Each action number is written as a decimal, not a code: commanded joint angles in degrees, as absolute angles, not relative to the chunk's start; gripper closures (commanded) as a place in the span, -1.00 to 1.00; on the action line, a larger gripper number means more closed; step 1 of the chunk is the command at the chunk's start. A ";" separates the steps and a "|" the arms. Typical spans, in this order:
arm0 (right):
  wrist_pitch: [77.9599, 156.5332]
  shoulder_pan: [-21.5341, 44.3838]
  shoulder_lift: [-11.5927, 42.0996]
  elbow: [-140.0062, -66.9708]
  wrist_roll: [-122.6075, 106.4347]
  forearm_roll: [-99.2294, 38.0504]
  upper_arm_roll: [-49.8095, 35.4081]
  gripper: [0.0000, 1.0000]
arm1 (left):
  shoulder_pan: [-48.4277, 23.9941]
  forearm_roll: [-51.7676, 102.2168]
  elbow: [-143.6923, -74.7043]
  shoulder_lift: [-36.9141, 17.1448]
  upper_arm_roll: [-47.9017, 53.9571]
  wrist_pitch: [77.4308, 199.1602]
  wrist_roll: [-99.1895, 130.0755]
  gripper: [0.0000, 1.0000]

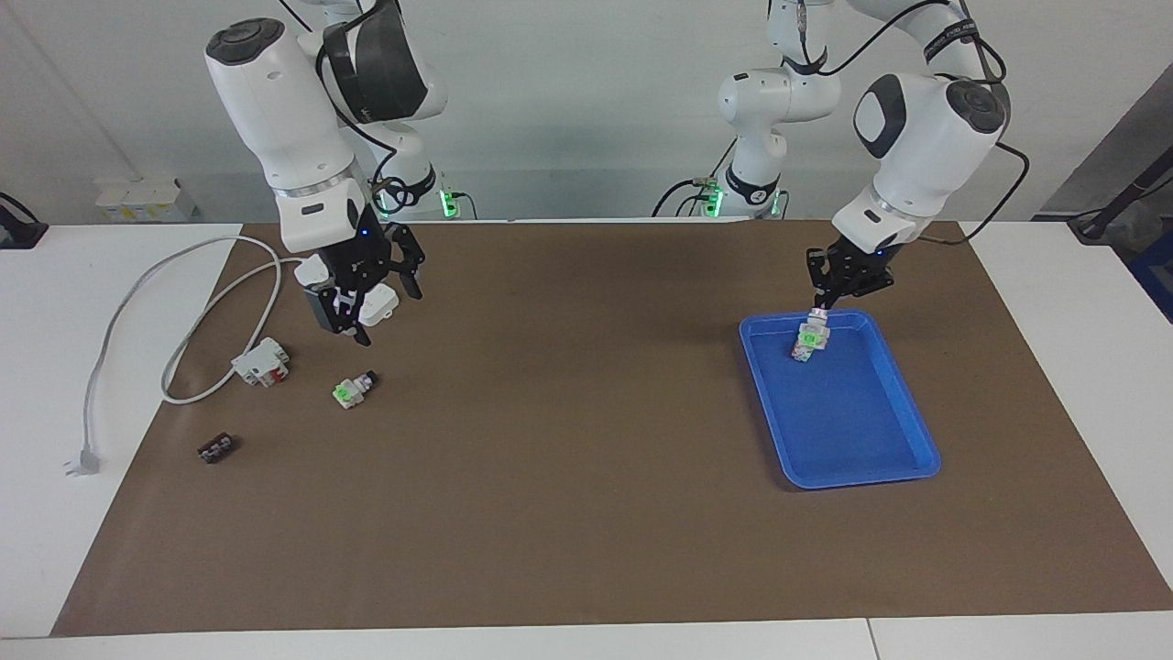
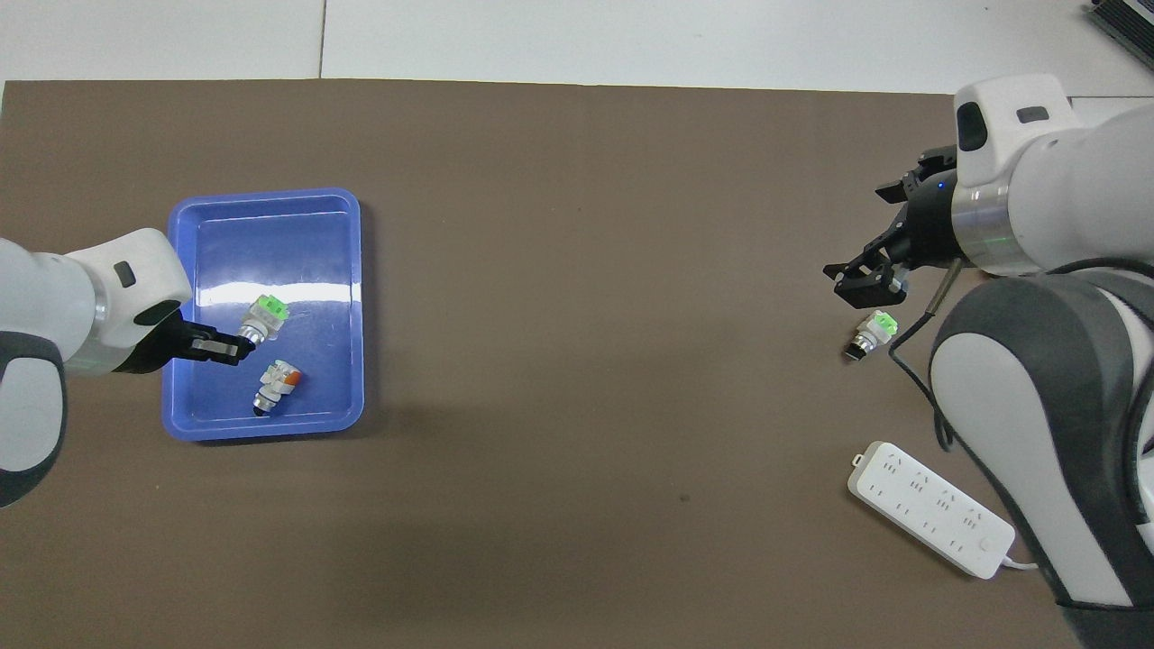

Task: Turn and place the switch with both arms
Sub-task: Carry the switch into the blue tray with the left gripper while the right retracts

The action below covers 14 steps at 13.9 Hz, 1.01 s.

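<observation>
My left gripper should release the green switch in the blue tray [image 2: 249, 347]. It will put it next to the switch with the orange spot.
My left gripper [image 1: 827, 302] is shut on the knob end of a switch [image 1: 811, 337] with a grey-white body and a green part. It holds it well above the blue tray [image 1: 871, 449], at the part nearer the robots. The overhead view shows the gripper [image 2: 233, 346], this switch [image 2: 264, 315] and a second switch-like part with an orange spot [image 2: 275, 386] lying in the tray [image 2: 270, 203]. Another green switch [image 1: 353, 390] lies on the brown mat toward the right arm's end, also in the overhead view [image 2: 873, 333]. My right gripper [image 1: 389, 316] is open and empty above the mat beside it [image 2: 856, 236].
A white-and-red block [image 1: 261, 362] and a small black part [image 1: 215, 448] lie on the mat toward the right arm's end. A white power strip [image 2: 929, 509] lies near the right arm's base, and its grey cable [image 1: 183, 348] loops to a plug [image 1: 82, 461].
</observation>
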<state>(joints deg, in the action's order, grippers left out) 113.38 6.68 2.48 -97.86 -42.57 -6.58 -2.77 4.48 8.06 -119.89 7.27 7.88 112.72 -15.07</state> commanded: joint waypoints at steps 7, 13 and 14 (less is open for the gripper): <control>105.92 3.78 -1.14 -96.60 -3.55 2.81 -3.25 -1.00 | 12.75 7.03 -132.10 8.18 8.61 127.87 -38.74 1.00; 95.03 2.46 -0.88 -91.24 7.02 2.55 -2.90 -1.00 | 12.04 7.03 -132.97 5.27 8.70 132.53 -49.04 1.00; 92.23 1.85 -0.36 -89.58 7.21 2.03 -2.90 -1.00 | 11.78 7.03 -133.41 5.27 8.70 132.80 -49.04 1.00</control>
<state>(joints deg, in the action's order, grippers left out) 96.53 3.19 -1.01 -92.82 5.10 1.64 -2.26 12.12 7.78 -131.75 4.93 8.49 130.50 -47.86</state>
